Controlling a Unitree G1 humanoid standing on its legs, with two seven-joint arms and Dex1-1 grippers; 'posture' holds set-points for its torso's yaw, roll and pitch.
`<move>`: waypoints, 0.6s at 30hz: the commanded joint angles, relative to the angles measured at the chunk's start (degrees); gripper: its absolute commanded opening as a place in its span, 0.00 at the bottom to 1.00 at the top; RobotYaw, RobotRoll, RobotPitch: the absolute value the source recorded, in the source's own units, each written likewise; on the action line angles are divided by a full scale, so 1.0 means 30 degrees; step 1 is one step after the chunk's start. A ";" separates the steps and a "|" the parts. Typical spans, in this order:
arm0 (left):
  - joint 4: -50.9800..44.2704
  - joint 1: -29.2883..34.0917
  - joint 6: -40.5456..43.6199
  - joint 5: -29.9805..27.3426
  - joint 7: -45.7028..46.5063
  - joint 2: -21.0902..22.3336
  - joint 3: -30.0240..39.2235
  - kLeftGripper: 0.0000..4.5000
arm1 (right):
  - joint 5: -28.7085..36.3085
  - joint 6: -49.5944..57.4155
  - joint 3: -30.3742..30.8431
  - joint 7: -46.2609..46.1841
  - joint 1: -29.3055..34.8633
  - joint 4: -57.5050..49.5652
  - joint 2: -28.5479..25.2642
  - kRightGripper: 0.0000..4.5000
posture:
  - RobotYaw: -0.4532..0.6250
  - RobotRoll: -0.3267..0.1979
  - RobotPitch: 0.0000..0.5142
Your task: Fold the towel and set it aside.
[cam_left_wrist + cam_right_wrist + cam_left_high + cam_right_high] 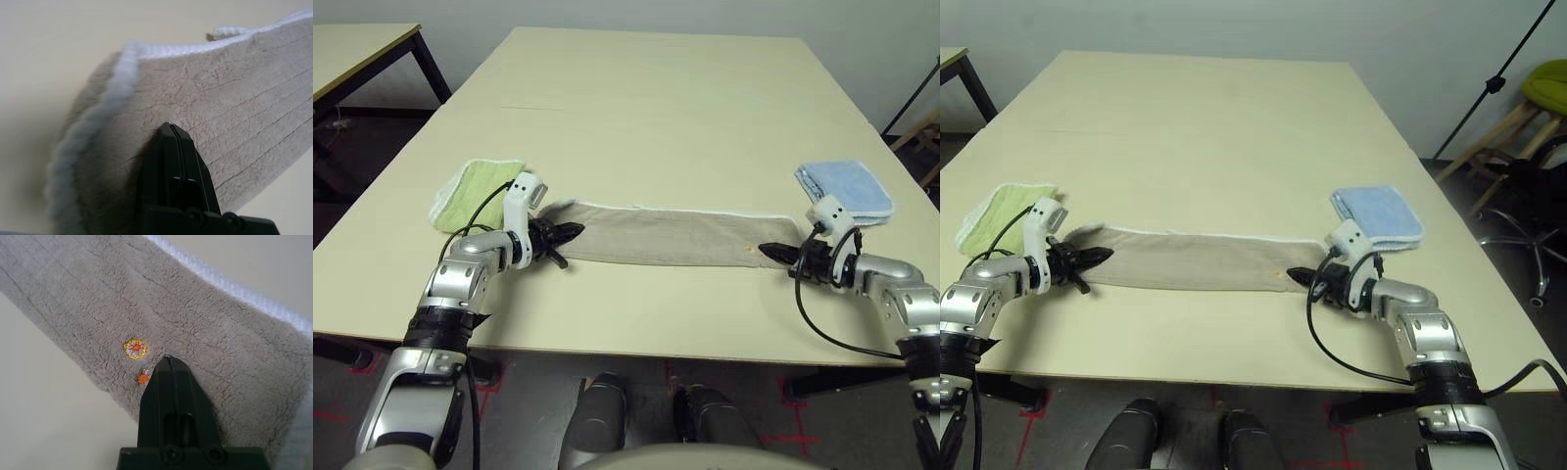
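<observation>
I have my right gripper shut atop the beige towel beside the orange embroidery, so I need to back it off, open it and pinch the white end edge [293,438] before folding.
The beige towel [666,240] lies as a long narrow strip across the near part of the table, with white corded edging along its far side. My left gripper [570,234] is shut on its left end, where the cloth lies under the black fingers [188,166]. At the right end my right gripper [768,251] rests shut on top of the cloth, beside a small orange embroidery [135,348]. Both silver forearms reach in low over the table's front edge.
A folded lime-green towel [475,191] lies just behind my left wrist. A folded light blue towel [847,188] lies behind my right wrist. The pale table [656,108] stretches far back. A second table [352,49] stands at far left, and a wooden stool and green chair [1547,83] at right.
</observation>
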 commanded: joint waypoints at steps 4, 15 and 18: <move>0.1257 0.0176 0.0056 0.0282 -0.0354 0.1074 0.0720 0.01 | -0.1301 -0.0763 0.0122 -0.0240 -0.0194 0.2449 -0.0734 0.00 | 0.57 0.62 0.27; 0.0095 -0.0031 0.0950 -0.1110 -0.1645 0.2143 0.2294 0.05 | 0.4436 0.5348 -0.4896 0.1261 0.0207 -0.0641 -0.2380 0.04 | 0.57 0.62 0.27; -0.1162 -0.0021 0.1375 -0.1937 -0.1831 0.2309 0.3075 0.22 | 0.6753 0.9947 -0.6928 0.1378 0.1401 -0.2215 -0.3804 0.22 | 0.57 0.62 0.29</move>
